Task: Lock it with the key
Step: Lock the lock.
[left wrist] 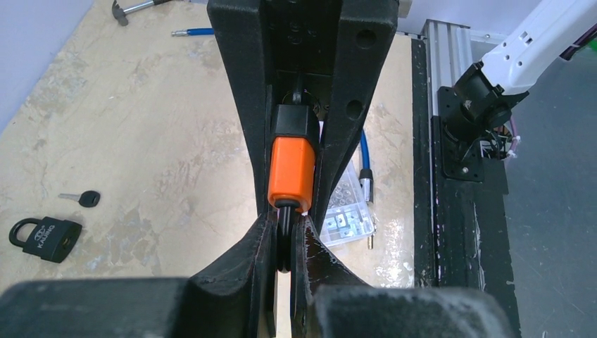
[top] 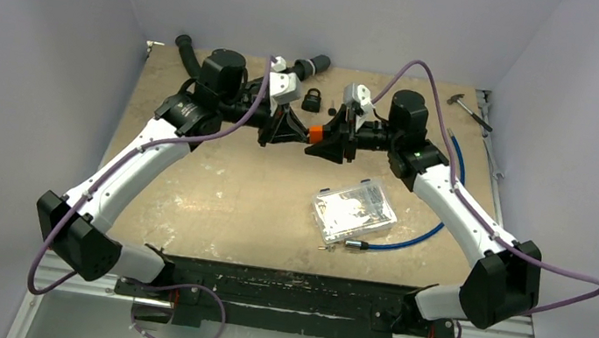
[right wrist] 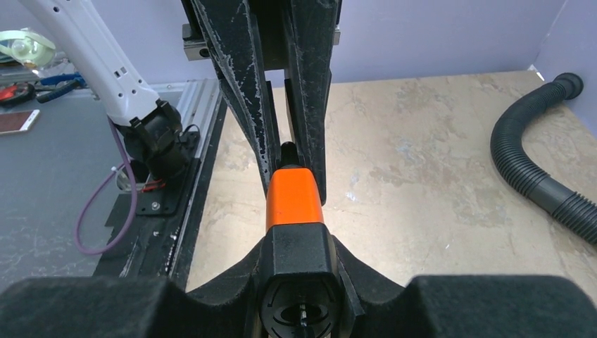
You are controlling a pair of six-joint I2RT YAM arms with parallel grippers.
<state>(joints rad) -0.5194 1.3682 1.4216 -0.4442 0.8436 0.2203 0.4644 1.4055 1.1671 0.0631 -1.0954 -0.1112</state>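
My left gripper is holding the lock by its thin shackle, so next my right gripper should let go of the black base and back off, before my left gripper takes the orange body (top: 316, 134).
An orange lock (top: 316, 132) with black ends hangs in the air between both grippers at the far middle of the table. My left gripper (left wrist: 287, 239) is shut on the thin black shackle at one end of the orange body (left wrist: 291, 172). My right gripper (right wrist: 299, 264) is shut on the black base at the other end, and its keyhole (right wrist: 301, 312) faces the wrist camera. In the top view the left gripper (top: 294, 129) and right gripper (top: 331, 140) meet nose to nose. A small black-headed key (left wrist: 87, 198) lies loose on the table, apart from both grippers.
A black padlock (left wrist: 46, 237) lies next to the key, at the far edge (top: 312, 98). A clear box of small parts (top: 354, 211) and a blue cable (top: 410, 236) lie to the near right. A black hose (right wrist: 538, 169) curls at the back, with a hammer (top: 470, 108) far right.
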